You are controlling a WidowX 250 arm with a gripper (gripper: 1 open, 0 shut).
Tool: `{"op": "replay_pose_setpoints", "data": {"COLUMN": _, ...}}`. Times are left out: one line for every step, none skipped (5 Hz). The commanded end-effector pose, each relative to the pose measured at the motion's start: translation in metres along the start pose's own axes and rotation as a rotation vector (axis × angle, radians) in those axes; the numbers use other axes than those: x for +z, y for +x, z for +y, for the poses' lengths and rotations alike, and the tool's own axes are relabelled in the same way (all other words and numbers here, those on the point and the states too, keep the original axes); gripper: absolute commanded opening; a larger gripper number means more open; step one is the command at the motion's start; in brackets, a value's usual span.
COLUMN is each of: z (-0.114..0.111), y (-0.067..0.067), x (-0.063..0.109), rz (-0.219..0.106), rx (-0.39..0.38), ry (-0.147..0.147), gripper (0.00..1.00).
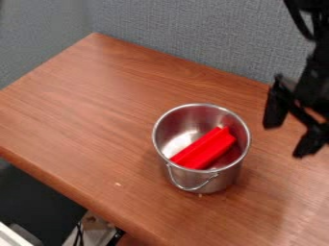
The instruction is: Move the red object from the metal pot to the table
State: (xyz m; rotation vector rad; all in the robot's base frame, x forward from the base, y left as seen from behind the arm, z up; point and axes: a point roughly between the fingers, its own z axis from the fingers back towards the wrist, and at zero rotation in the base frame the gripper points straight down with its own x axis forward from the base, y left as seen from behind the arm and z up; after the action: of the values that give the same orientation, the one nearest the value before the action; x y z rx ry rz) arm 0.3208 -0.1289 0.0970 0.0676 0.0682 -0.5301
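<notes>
The red object in the metal pot should be next: my gripper needs to reach down and close on the middle of the red object [202,149], between its two ends.
The metal pot [203,150] stands upright on the table [103,91], well in from its front edge. Inside it the red object [206,149] lies on a slant, one end up against the far right wall. My gripper [287,137] hangs to the right of the pot, at about rim height and clear of it. Its two dark fingers [274,104] stand apart, open, and nothing is between them.
A grey-blue wall rises behind the table. The table's front edge runs diagonally across the lower left, with dark floor and some clutter beyond it. Bare wood spreads to the left of the pot and behind it.
</notes>
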Motion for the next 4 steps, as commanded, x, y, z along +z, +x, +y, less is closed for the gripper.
{"op": "replay_pose_setpoints", "data": {"z": 0.016, "y": -0.009, "x": 0.028, "rz": -0.09, "rx": 0.078, "ry": 0.05, "gripper": 1.0}}
{"op": "replay_pose_setpoints", "data": {"z": 0.013, "y": -0.015, "x": 0.047, "rz": -0.094, "rx": 0.049, "ry": 0.078, "gripper": 1.0}}
{"op": "replay_pose_setpoints", "data": {"z": 0.006, "y": -0.026, "x": 0.063, "rz": -0.097, "rx": 0.011, "ry": 0.101, "gripper": 1.0}}
{"op": "replay_pose_setpoints", "data": {"z": 0.008, "y": -0.045, "x": 0.049, "rz": -0.082, "rx": -0.018, "ry": 0.104, "gripper": 1.0}}
